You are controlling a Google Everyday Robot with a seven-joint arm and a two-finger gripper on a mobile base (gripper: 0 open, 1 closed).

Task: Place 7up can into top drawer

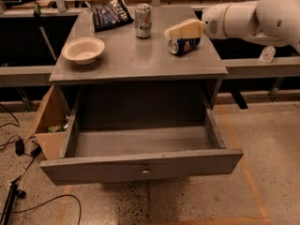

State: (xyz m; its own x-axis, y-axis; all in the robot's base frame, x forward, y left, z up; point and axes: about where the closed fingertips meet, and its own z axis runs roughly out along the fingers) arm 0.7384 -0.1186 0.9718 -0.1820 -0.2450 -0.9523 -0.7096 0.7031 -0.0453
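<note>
Next, the gripper grabs the upper part (143, 11) of the 7up can beside the dark chip bag.
The 7up can (143, 20) stands upright at the back middle of the grey cabinet top (126, 60). The top drawer (140, 165) is pulled open below it, its inside bare, with a small round knob (145, 172) on the front panel. My gripper (172, 32) reaches in from the right on a white arm (248, 18). Its cream fingers (185, 29) hover above a blue can and to the right of the 7up can, apart from it.
A blue can (184, 45) lies on its side under the gripper. A white bowl (83, 49) sits at the left of the top, a dark chip bag (110, 12) at the back left. A cardboard box (49, 125) and cables (18, 149) lie on the floor at left.
</note>
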